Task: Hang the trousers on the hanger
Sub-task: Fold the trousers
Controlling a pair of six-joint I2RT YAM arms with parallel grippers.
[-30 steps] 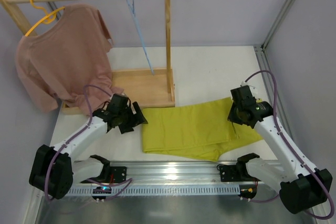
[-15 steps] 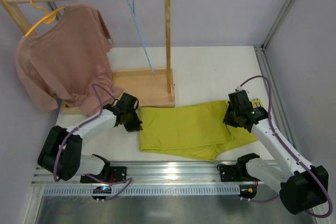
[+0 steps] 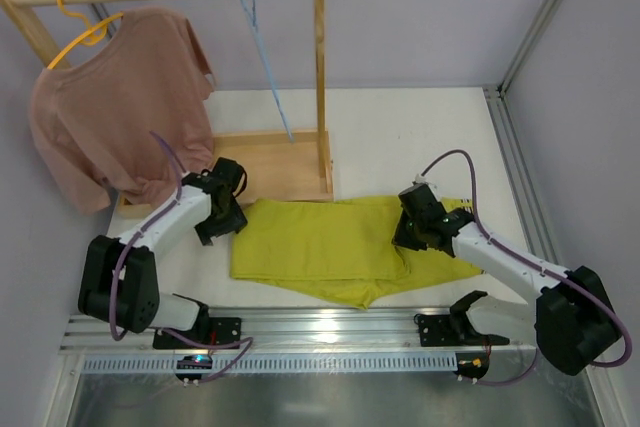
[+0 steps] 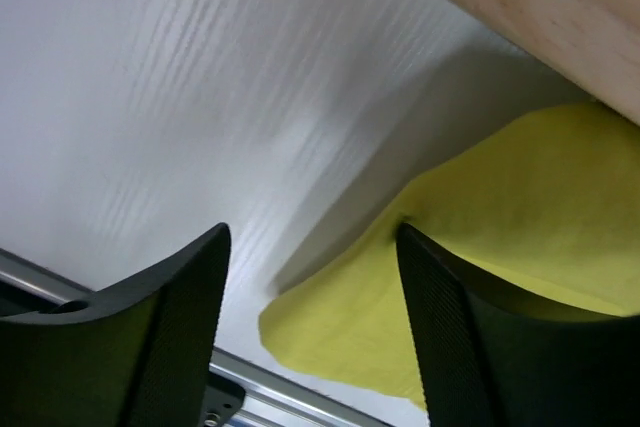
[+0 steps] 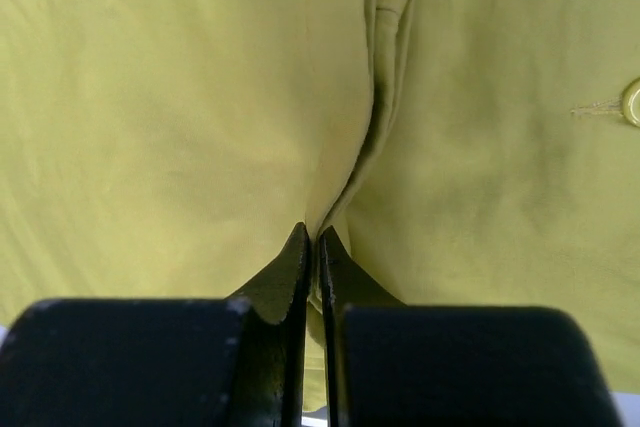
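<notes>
My right gripper is to let go of the trousers' raised fold over the outer end of their lower layer (image 3: 472, 253), near the metal rail.
The yellow-green trousers (image 3: 320, 247) lie flat and creased across the table's front half. My right gripper (image 3: 405, 232) rests on their right part. In the right wrist view it (image 5: 312, 237) is shut on a raised fold of the trousers (image 5: 180, 127). My left gripper (image 3: 228, 215) is at the cloth's left edge, next to the wooden base. In the left wrist view it (image 4: 315, 317) is open, with a corner of the trousers (image 4: 520, 207) lying between its fingers (image 4: 170, 337). The light-blue hanger (image 3: 268, 72) hangs bare from the wooden rail.
A wooden rack with a flat base (image 3: 280, 167) stands at the back left; its base edge (image 4: 540, 17) is close above my left gripper. A pink T-shirt (image 3: 120, 107) on a yellow hanger (image 3: 75, 32) hangs at the left. A metal rail (image 3: 330, 322) runs along the near edge.
The trousers have slid left and spread out. My right gripper moved left with its fold. My left gripper moved back toward the wooden base, shut briefly, and now stands open.
</notes>
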